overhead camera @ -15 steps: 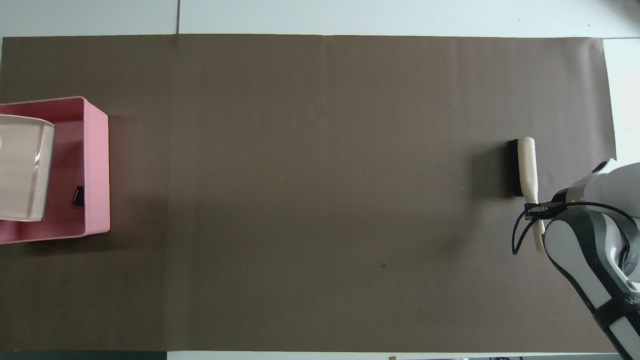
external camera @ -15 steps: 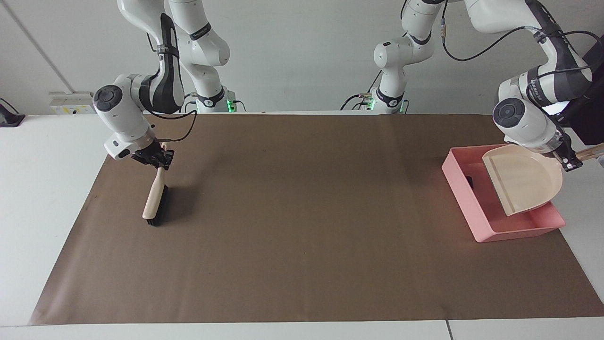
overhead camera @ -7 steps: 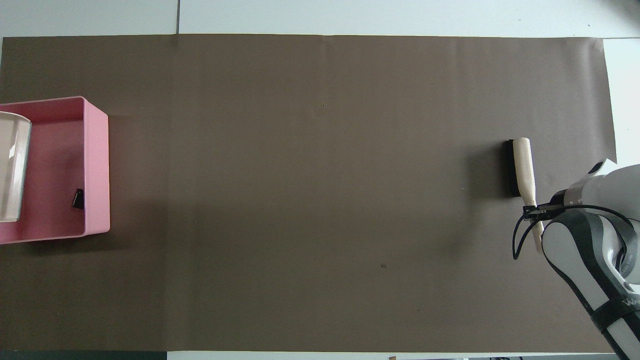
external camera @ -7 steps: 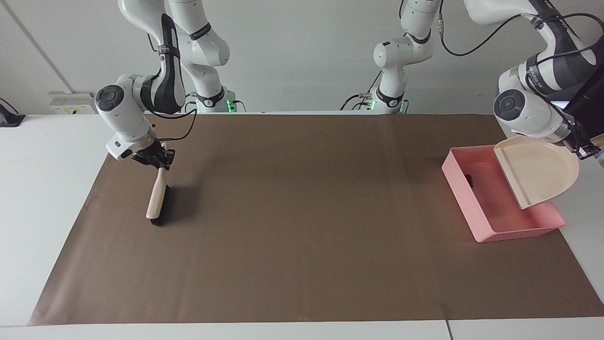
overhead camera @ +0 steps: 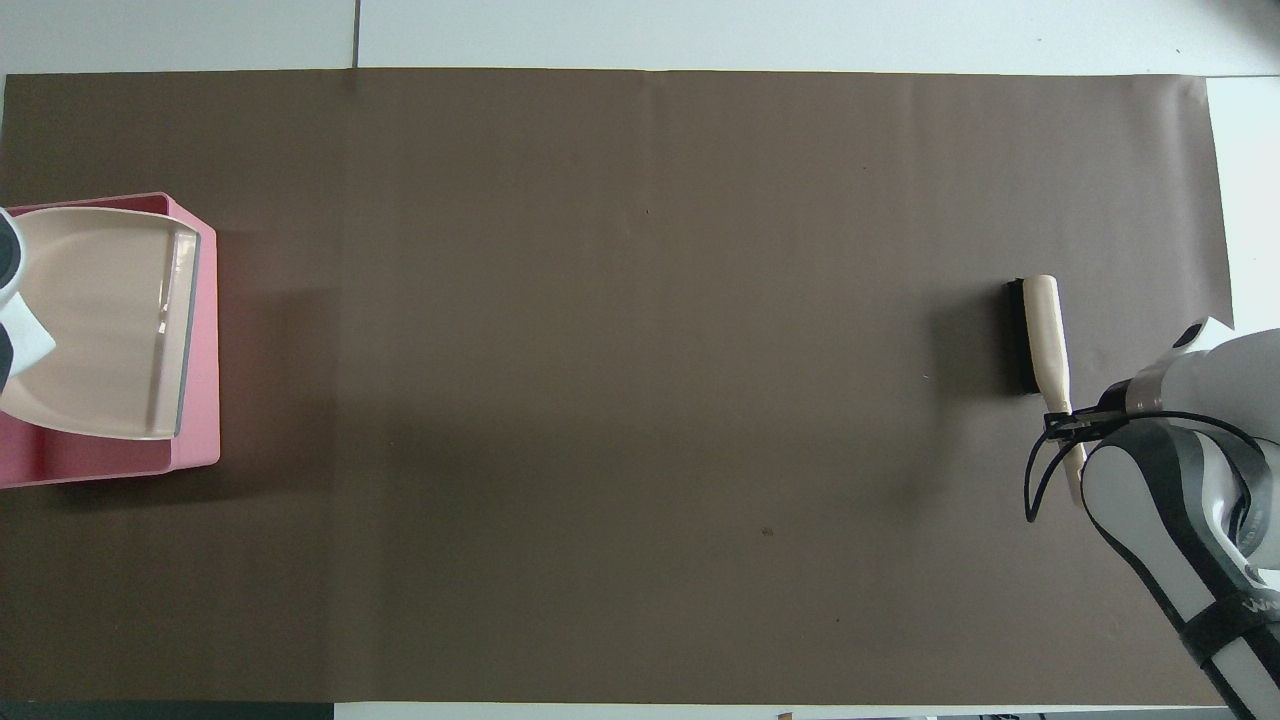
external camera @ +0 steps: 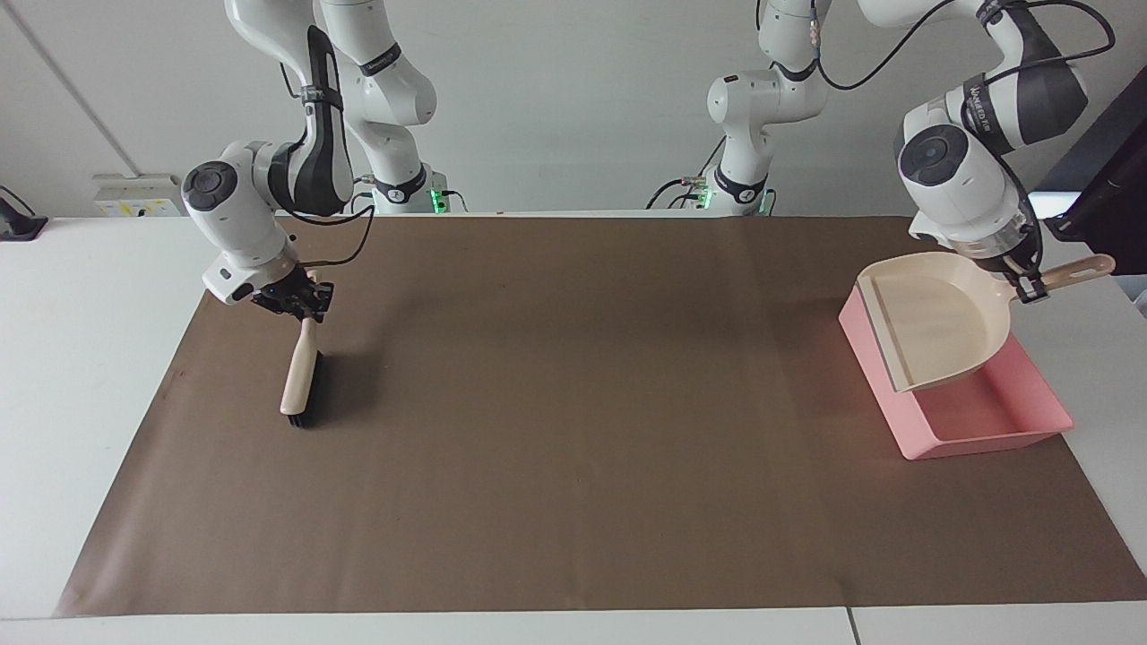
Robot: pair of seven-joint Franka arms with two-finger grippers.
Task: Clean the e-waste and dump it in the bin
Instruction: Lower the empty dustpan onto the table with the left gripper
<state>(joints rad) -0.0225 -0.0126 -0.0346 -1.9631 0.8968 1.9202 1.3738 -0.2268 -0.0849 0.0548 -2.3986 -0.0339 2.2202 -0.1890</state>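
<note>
I should open my left gripper and let go of the beige dustpan, still held over the pink bin, on the brown mat (overhead camera: 422, 394) next to the pink bin, facing the brush.
My left gripper (external camera: 1027, 287) is shut on the handle of the beige dustpan (external camera: 932, 318) and holds it nearly level over the pink bin (external camera: 986, 421). In the overhead view the dustpan (overhead camera: 100, 320) covers most of the bin (overhead camera: 205, 400). The e-waste is hidden under the dustpan. My right gripper (external camera: 300, 303) is shut on the handle of a beige brush with black bristles (external camera: 300, 381). The brush hangs tilted with its head down at the mat, toward the right arm's end. It also shows in the overhead view (overhead camera: 1040, 335).
A brown paper mat (external camera: 573, 430) covers most of the white table. The bin stands on the mat at the left arm's end. A dark object (external camera: 1107, 170) rises at the table's edge by the left arm.
My left gripper has moved the nearly level dustpan from the bin's outer side further in over the bin, covering the dark part inside. The brush has barely moved.
</note>
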